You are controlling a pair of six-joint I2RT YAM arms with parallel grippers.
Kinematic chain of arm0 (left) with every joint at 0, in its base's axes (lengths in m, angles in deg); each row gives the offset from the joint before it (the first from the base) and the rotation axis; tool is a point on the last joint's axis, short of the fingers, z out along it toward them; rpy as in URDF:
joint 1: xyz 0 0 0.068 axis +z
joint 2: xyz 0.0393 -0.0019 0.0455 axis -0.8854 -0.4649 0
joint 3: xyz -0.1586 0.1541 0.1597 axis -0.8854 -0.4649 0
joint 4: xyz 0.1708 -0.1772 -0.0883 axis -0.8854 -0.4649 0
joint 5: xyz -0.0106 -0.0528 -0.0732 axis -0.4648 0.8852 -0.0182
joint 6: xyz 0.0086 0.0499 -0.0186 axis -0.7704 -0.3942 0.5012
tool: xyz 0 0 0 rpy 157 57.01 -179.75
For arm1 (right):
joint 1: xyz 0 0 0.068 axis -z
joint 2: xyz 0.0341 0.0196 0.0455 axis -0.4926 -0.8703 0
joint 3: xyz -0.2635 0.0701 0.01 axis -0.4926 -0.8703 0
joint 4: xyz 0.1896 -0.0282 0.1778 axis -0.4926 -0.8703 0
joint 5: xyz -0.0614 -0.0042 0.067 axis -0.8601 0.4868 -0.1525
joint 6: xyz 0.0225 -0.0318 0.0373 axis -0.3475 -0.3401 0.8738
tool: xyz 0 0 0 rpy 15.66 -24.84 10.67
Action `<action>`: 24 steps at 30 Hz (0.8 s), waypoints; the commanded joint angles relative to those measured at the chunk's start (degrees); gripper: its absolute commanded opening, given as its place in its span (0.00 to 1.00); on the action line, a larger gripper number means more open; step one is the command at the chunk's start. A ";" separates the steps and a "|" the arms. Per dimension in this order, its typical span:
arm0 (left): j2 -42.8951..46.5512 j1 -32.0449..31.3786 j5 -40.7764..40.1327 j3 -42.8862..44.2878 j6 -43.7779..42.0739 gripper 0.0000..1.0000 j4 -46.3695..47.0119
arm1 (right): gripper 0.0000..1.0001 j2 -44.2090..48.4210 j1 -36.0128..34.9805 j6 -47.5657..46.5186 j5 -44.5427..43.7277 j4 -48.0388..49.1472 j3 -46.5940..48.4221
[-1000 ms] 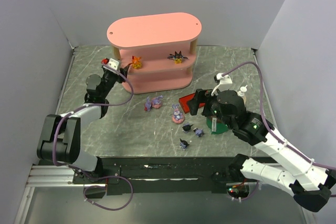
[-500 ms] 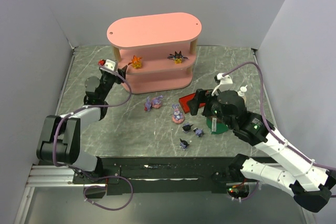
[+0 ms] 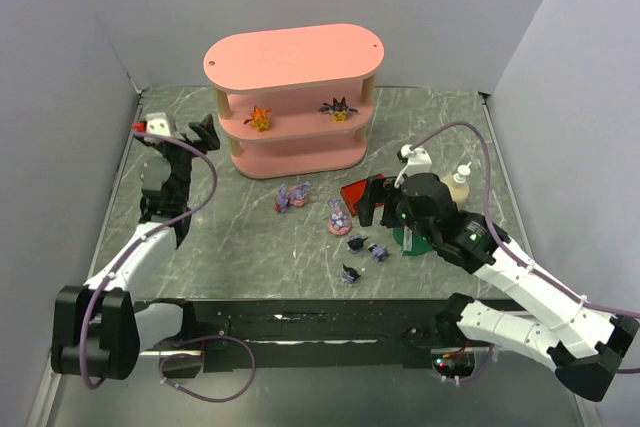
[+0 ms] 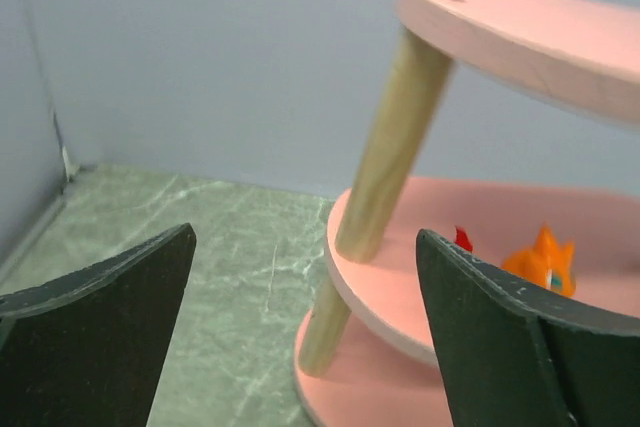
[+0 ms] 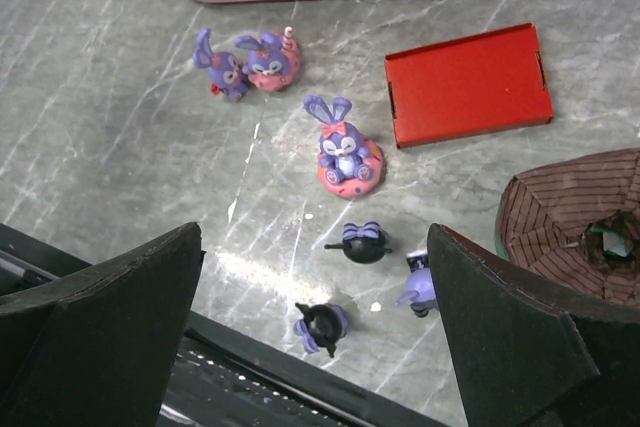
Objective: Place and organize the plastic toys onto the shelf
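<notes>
The robot's right gripper needs to next go to the head of the lilac-pink toy (image 3: 337,212) (image 5: 340,136) nearest the flat red box and close there, just below the toy's ears.
The pink shelf (image 3: 290,57) stands at the back. An orange toy (image 3: 260,118) and a spiky black and yellow toy (image 3: 339,108) stand on its middle board. Three lilac-pink toys (image 3: 292,195) (image 3: 338,215) and three dark pointed-ear toys (image 3: 357,242) (image 3: 349,273) lie on the table. My left gripper (image 3: 205,134) is open and empty, left of the shelf; its view shows a wooden post (image 4: 395,147) and the orange toy (image 4: 540,259). My right gripper (image 3: 375,199) is open and empty above the dark toys (image 5: 364,243) (image 5: 322,325) (image 5: 425,282) and a lilac-pink toy (image 5: 344,152).
A flat red box (image 3: 358,192) lies by my right gripper, also in the right wrist view (image 5: 468,84). A green cylinder with a brown top (image 5: 570,222) stands under the right arm. Grey walls close in the table on three sides.
My left gripper has pulled back to the left, away from the shelf's end, leaving the orange toy on the middle board. The right gripper has shifted slightly left.
</notes>
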State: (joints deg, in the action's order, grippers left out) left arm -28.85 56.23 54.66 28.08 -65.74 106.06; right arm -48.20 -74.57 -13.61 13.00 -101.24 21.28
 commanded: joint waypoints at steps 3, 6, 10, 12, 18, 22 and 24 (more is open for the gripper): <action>3.50 0.26 -8.89 13.74 15.69 0.99 -33.45 | 1.00 1.76 1.38 -0.88 7.80 6.20 -5.65; 8.05 0.35 -8.38 16.12 22.63 0.96 -39.12 | 0.99 1.77 1.38 -0.17 11.58 7.78 -8.55; 15.71 0.35 -3.28 15.87 28.60 0.96 -44.13 | 0.97 -0.07 0.85 -0.52 11.87 13.30 -12.15; 19.57 0.35 -0.99 18.48 30.28 0.96 -48.77 | 0.97 -3.05 0.59 -1.48 11.08 14.90 -12.60; 25.03 0.35 10.26 21.67 27.66 0.96 -63.91 | 0.97 -16.39 0.58 -5.96 8.26 18.68 -7.24; 29.25 0.27 9.91 15.44 30.55 0.96 -64.02 | 0.92 -24.94 0.58 -8.52 6.50 22.11 -3.90; 31.53 0.35 10.18 10.97 32.65 0.96 -61.92 | 0.90 -28.62 0.59 -9.40 5.63 25.00 -3.46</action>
State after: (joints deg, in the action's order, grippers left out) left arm 0.02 56.34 61.74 45.72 -37.09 46.92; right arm -72.00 -73.78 -19.56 21.61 -83.63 14.44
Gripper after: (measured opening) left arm 0.967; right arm 0.912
